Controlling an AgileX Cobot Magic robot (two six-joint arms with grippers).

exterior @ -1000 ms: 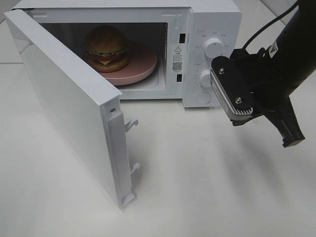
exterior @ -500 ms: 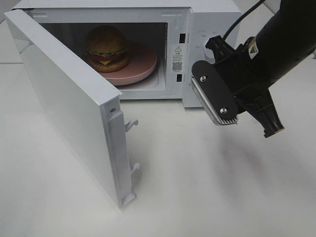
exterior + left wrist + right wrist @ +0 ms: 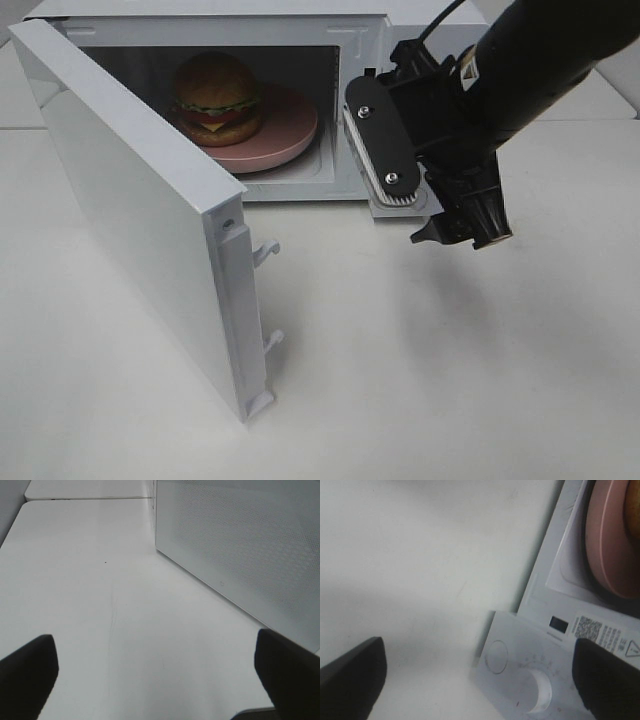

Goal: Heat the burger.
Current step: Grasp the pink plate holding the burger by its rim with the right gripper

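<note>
The pink plate under the burger is to be gripped next, so my right gripper needs to reach into the microwave and close on the near rim [image 3: 250, 164] [image 3: 592, 540] of that plate.
The burger [image 3: 216, 97], with a golden-brown bun and green, red and yellow layers, sits on a pink plate [image 3: 292, 130] inside the white microwave [image 3: 420, 30]. The microwave door [image 3: 130, 200] is swung wide open to the left. My right gripper [image 3: 430, 195] hangs open just in front of the control panel, holding nothing. The right wrist view shows the panel's knob [image 3: 535, 690] and the plate [image 3: 612, 545] beyond my right gripper [image 3: 480, 680]. My left gripper [image 3: 157, 680] is open over bare table beside the door [image 3: 240, 545]. It does not show in the exterior high view.
The open door juts out over the table on the left, with two latch hooks [image 3: 266, 250] on its edge. White tabletop [image 3: 420, 360] spreads in front of the microwave. My right arm covers most of the control panel.
My right gripper has swung left and up, from the table's right side to the front of the control panel, and its jaws have stayed open. The burger, plate and door have not moved.
</note>
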